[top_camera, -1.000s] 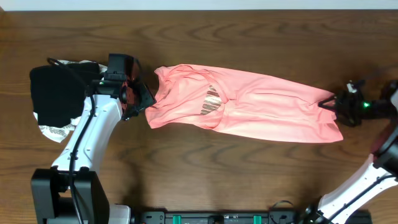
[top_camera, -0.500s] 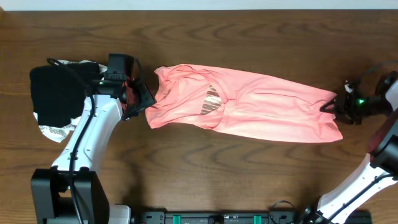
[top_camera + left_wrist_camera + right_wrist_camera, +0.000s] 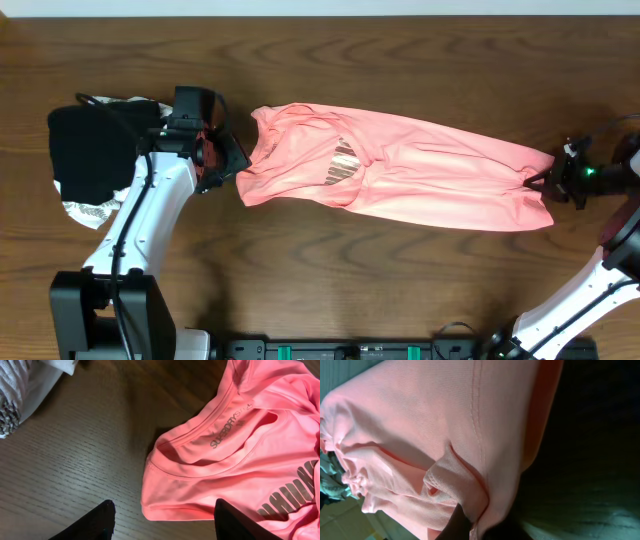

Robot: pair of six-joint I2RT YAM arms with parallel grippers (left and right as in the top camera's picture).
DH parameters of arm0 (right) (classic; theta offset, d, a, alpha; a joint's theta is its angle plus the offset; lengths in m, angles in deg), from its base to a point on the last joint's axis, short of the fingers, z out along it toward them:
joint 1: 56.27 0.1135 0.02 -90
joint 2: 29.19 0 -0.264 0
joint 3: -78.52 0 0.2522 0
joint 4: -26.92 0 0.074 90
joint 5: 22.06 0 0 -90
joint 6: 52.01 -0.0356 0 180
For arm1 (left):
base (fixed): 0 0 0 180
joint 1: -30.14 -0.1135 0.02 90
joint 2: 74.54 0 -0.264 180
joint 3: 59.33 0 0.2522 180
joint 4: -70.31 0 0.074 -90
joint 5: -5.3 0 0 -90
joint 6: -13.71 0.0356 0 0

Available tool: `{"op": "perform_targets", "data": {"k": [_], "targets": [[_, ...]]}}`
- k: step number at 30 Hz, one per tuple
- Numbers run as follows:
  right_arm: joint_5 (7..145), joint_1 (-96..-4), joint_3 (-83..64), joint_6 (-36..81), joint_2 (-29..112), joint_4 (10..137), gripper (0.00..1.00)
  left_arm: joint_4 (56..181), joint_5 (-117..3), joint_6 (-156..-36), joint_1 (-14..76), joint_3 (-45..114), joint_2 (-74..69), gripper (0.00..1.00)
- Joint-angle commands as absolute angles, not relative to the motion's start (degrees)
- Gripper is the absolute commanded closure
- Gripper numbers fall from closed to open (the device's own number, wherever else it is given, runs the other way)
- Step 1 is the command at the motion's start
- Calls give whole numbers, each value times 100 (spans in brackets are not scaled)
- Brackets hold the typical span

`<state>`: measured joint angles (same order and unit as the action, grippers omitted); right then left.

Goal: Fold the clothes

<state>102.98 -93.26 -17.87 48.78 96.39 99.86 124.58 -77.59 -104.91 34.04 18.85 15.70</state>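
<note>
Next, I release the bunched fold with my right gripper over the pink shirt's neckline end (image 3: 378, 136), just past the metallic lettering.
The clothes, a salmon-pink T-shirt (image 3: 420, 175), lie stretched lengthwise across the wooden table, collar to the left, with metallic lettering (image 3: 343, 163) showing in a fold. My left gripper (image 3: 228, 166) hovers open just off the collar end. In the left wrist view the collar (image 3: 220, 435) lies ahead of the gripper (image 3: 164, 506), and the shirt's edge sits between the spread fingers. My right gripper (image 3: 548, 180) is shut on the shirt's right end. The right wrist view shows bunched pink fabric (image 3: 445, 435) pinched at the gripper (image 3: 479, 527).
A black folded garment (image 3: 90, 150) rests on a white patterned cloth (image 3: 85, 212) at the left, behind my left arm. That cloth's edge (image 3: 20, 390) shows at the upper left of the left wrist view. Bare wood surrounds the shirt.
My right gripper has shut on the shirt's right end and drawn it a little to the right, stretching the fabric. The left arm has not moved.
</note>
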Motion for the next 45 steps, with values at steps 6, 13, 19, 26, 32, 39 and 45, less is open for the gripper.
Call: {"op": "perform_targets", "data": {"k": [6,13,19,26,32,39,45], "targets": [[8585,-9414,-2806,4585,9497,10491,99,12478,-7785,-10456,3384,1992,1506,36],[7796,-9398,-4530,4528,9412,11420,99,12478,-7785,-10458,3384,1992,1506,36],[7125,-9322,-5785,4224,9412,12095,99,12478,-7783,-10458,3384,1992,1506,36],[7251,-8797,-7033,4126,9390,12963,99,12476,-7783,-10458,3384,1992,1506,36],[7221,-7709,-7512,4128,9390,13357,99,12476,-7785,-10458,3384,1992,1506,36],[6913,-6299,-7505,3925,9392,13361,99,12480,-7783,-10458,3384,1992,1506,36],[6486,-5235,-7503,3571,9394,13403,98,12478,-7785,-10458,3384,1992,1506,36]]}}
